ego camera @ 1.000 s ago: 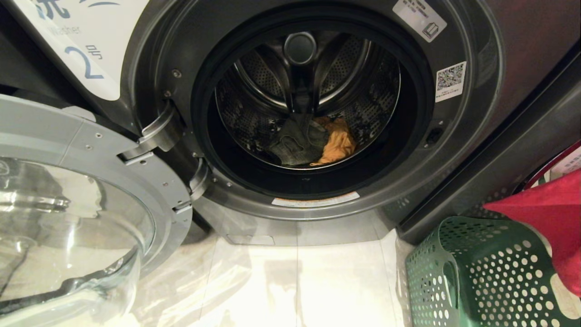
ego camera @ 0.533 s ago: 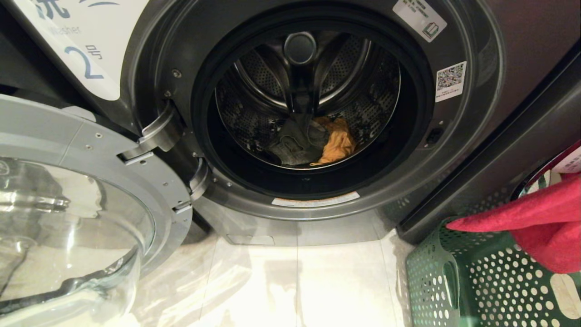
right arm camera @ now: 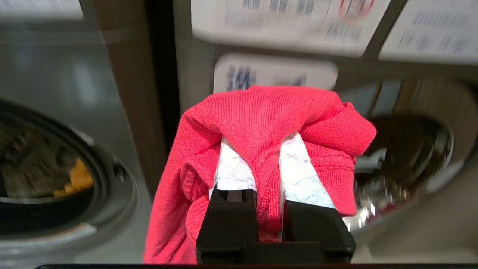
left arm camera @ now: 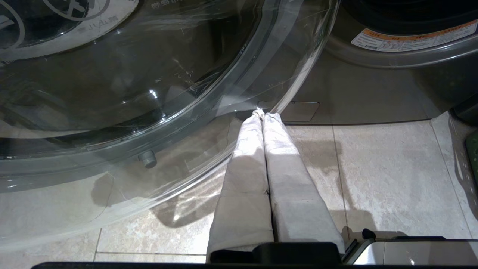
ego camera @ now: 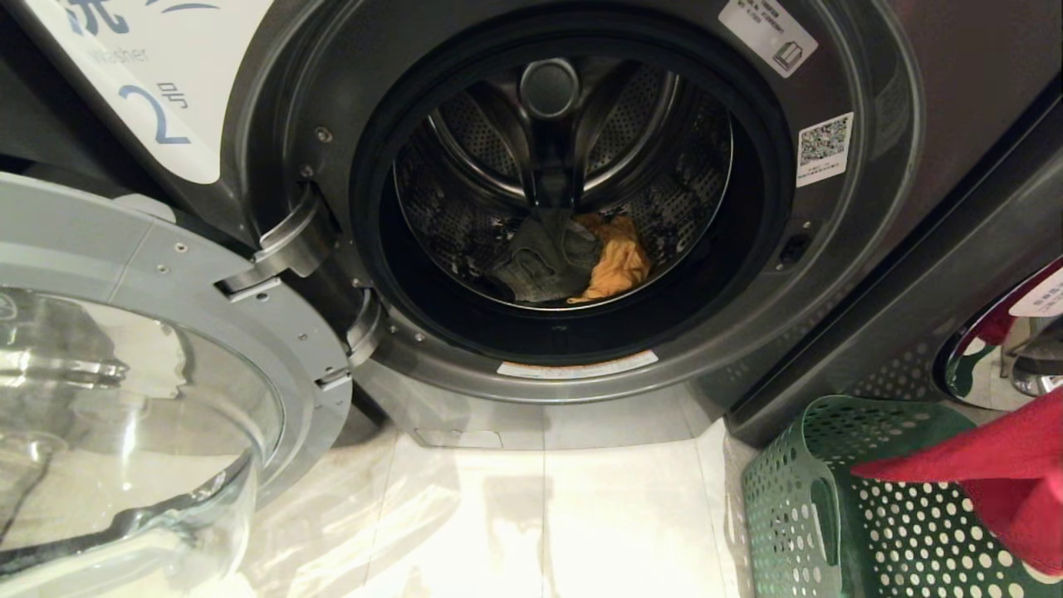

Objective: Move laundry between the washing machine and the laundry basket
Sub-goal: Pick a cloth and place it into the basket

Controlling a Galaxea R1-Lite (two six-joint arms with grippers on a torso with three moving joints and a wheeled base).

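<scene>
My right gripper will let go of the red-pink garment inside the green laundry basket (ego camera: 844, 533), against the basket's handle beside the bright floor.
The washing machine (ego camera: 839, 266) labelled 2 stands with its door swung open to the left. Inside the drum lie a dark grey garment (ego camera: 541, 257) and an orange-yellow one (ego camera: 619, 262). My right gripper (right arm camera: 266, 149) is shut on the red-pink garment (right arm camera: 269, 116), which drapes over its white fingers (right arm camera: 233, 170). In the head view that red-pink garment (ego camera: 1009, 482) hangs over the green laundry basket (ego camera: 839, 515) at the lower right; the gripper itself is out of that view. My left gripper (left arm camera: 263, 113) is shut and empty, parked low beside the glass door.
The open glass door (ego camera: 124, 415) fills the lower left and juts out over the tiled floor (ego camera: 540, 515). A neighbouring washer's chrome-rimmed door (ego camera: 996, 349) shows at the right edge, behind the basket.
The red-pink garment has swung: from a peak at the right edge it stretched leftward over the basket's rim, then drew back right and lower. Drum contents and left arm are unchanged.
</scene>
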